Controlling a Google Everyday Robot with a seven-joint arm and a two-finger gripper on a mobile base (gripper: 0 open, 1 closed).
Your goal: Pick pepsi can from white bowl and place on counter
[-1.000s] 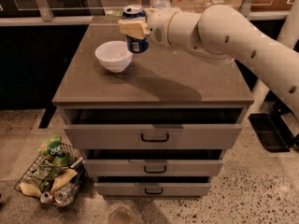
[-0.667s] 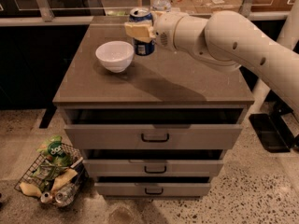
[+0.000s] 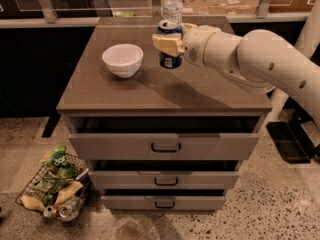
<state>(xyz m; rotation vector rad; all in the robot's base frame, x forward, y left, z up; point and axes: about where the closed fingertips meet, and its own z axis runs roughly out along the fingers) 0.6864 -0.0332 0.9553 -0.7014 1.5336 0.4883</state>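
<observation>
The pepsi can, now upright beside the white bowl, will be released on the counter [image 3: 192, 78] in front of the bottle, farther from the white bowl.
The pepsi can [image 3: 170, 59] is blue with a silver top and stands upright in my gripper [image 3: 169, 42], to the right of the white bowl [image 3: 122, 59]. The gripper is shut on the can's upper part, with a beige finger [image 3: 165, 42] across its front. The can's base is held clear above the grey-brown counter [image 3: 165, 96], not touching it. The bowl is empty and sits on the counter's left half. My white arm [image 3: 260, 59] reaches in from the right.
A clear plastic bottle [image 3: 172, 5] stands at the counter's back edge, just behind the can. Three drawers [image 3: 165, 146] with black handles are slightly open below. A wire basket of trash [image 3: 55, 186] sits on the floor at lower left.
The gripper has carried the can to the right, away from the bowl, and slightly lower. The bowl has not moved.
</observation>
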